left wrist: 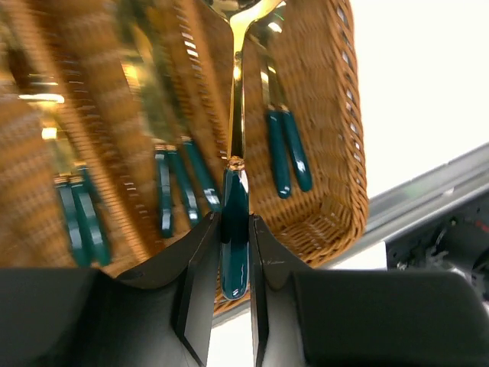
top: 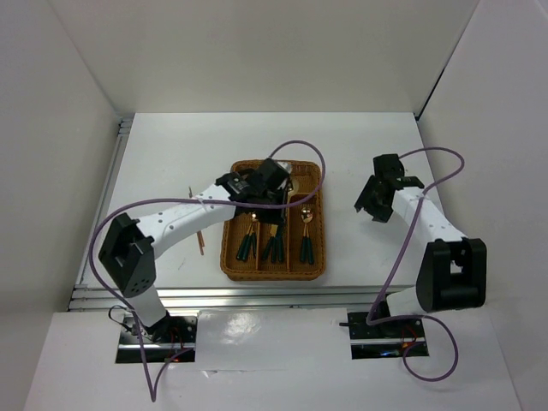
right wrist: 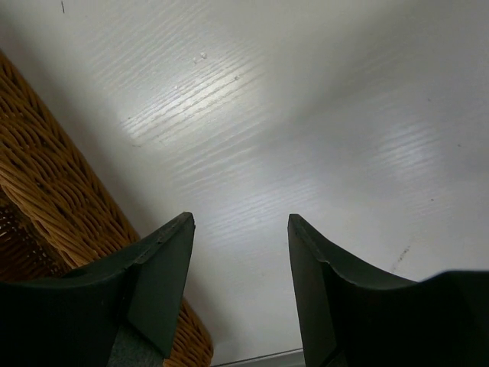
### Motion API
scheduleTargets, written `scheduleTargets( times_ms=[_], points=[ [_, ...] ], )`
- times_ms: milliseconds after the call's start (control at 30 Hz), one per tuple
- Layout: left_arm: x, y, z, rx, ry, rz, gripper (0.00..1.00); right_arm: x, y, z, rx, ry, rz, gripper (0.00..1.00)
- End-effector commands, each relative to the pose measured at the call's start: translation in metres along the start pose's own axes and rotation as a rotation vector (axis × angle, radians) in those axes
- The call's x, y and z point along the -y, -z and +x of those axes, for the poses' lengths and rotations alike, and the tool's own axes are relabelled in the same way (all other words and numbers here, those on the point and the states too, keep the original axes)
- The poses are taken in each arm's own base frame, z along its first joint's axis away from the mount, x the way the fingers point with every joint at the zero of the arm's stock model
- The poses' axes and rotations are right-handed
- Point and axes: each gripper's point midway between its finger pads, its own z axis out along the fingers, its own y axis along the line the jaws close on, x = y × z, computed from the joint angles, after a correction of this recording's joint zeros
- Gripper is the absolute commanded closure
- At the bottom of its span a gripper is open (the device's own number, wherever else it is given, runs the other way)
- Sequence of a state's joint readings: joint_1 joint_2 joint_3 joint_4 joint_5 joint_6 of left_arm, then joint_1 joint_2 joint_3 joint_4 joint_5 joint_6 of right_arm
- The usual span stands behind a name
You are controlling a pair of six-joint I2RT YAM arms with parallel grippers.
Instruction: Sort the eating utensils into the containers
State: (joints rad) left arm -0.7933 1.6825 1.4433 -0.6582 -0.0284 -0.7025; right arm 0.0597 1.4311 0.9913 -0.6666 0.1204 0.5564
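My left gripper needs to let go of the gold-headed utensil beside the utensils in the tray slot (top: 300, 235) (left wrist: 263, 115) nearest my right gripper.
My left gripper (left wrist: 235, 223) is shut on the dark teal handle of a gold-headed utensil (left wrist: 236, 153). It hangs over the wicker tray (left wrist: 321, 115), and its head is cut off by the frame's top edge. Seen from above, the left gripper (top: 276, 181) sits over the far end of the tray (top: 231, 261). Teal-handled utensils lie in the three long slots: left (top: 247, 246), middle (top: 274, 247), right (top: 306, 244). A thin reddish-brown chopstick (top: 202, 242) lies on the table left of the tray. My right gripper (top: 375, 202) hovers right of the tray, open (right wrist: 241, 229) and holding nothing.
The tray's woven corner (right wrist: 53, 206) shows at the left of the right wrist view, close to the left finger. A purple cable (top: 300, 145) loops over the tray's far end. The table's near edge rail (top: 257, 295) runs just in front of the tray.
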Motion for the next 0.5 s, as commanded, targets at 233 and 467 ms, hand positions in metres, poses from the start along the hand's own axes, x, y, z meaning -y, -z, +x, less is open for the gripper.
scheduleTargets(
  times_ms=[233,467],
  points=[
    [0.043,-0.030,0.011,-0.042,-0.080,0.114,0.76,0.011,0.017,-0.005,0.064,-0.048,-0.012,0.40],
    [0.045,-0.048,0.019,-0.048,-0.009,0.114,0.75,0.006,0.015,-0.003,0.047,-0.038,-0.037,0.40]
  ],
)
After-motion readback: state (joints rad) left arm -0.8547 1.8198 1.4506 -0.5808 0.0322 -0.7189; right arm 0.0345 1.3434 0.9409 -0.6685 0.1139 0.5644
